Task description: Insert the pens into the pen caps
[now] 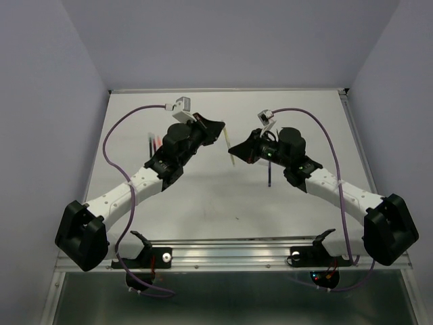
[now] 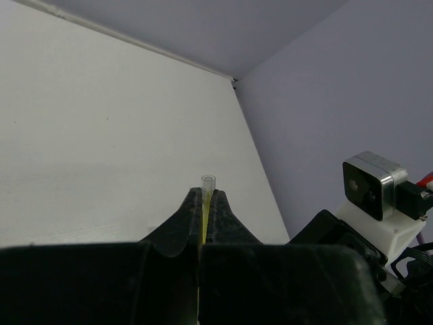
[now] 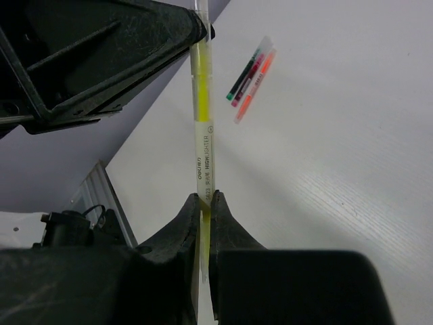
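I need to back off and take the yellow pen nearer its printed body (image 3: pixel 204 154) with my left gripper before laying it down, because that gripper pinches only the far end of the cap.
A yellow pen (image 3: pixel 203 156) is stretched between both grippers above the middle of the table, and shows as a thin yellow stick (image 1: pixel 226 139) from above. My right gripper (image 3: pixel 207 198) (image 1: pixel 235 147) is shut on its printed barrel. My left gripper (image 2: pixel 207 193) (image 1: pixel 218 126) is shut on a clear pen cap (image 2: pixel 208 180) with yellow showing inside it. In the right wrist view the pen's far end sits in that clear cap (image 3: pixel 201 74) and runs into the left gripper's fingers (image 3: pixel 135 40). How deep the pen sits in the cap I cannot tell.
Three pens lie side by side on the table: green (image 3: pixel 242 73), red (image 3: pixel 252 73) and orange (image 3: pixel 256 84). From above they show left of the left arm (image 1: pixel 154 143). A dark blue pen (image 1: pixel 270 175) lies beside the right arm. The right wrist's camera (image 2: pixel 369 193) is close by.
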{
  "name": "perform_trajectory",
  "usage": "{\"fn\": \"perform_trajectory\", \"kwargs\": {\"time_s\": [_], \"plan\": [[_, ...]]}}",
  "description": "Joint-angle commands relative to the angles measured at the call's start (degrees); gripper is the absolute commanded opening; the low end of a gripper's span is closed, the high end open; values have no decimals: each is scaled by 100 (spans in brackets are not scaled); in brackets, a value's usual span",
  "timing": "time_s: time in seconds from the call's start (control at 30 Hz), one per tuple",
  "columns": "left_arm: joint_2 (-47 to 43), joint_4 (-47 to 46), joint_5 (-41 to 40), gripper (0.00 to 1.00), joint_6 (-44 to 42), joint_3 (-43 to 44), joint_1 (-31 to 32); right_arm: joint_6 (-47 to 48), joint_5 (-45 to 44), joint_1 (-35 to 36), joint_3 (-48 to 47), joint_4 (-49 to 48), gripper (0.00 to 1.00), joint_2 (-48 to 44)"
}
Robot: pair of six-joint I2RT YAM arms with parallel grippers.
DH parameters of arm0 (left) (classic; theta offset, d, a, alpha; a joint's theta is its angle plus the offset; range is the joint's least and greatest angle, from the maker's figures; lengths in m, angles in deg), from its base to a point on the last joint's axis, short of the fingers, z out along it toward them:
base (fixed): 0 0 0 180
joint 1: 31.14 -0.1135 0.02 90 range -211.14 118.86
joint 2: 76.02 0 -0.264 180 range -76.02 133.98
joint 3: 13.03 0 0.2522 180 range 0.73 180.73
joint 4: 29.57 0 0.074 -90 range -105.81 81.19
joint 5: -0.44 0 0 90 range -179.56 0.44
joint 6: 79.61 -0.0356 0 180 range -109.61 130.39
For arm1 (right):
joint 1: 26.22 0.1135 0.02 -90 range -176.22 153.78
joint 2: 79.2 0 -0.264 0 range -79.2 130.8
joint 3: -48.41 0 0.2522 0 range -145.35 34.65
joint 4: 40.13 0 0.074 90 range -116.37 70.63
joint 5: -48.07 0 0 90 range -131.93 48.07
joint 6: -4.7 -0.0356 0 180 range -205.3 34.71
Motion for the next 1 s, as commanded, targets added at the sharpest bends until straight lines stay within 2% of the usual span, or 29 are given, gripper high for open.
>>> {"fn": "perform_trajectory", "kwargs": {"time_s": [0.0, 0.3, 0.57, 0.97], "plan": [[39, -251, 385, 0, -224, -178, 74, -384, -613, -32, -157, -1317, 1, -19], [31, -655, 869, 0, -339, -433, 83, -375, -1070, -32, -403, -1739, 1, 130], [40, -735, 1168, 0, -339, -494, 83, 99, -1658, -32, -983, -2170, 1, 412], [-13, -700, 1273, 0, -321, -644, 91, 451, -1615, -85, -1678, -2618, 1, 605]]}}
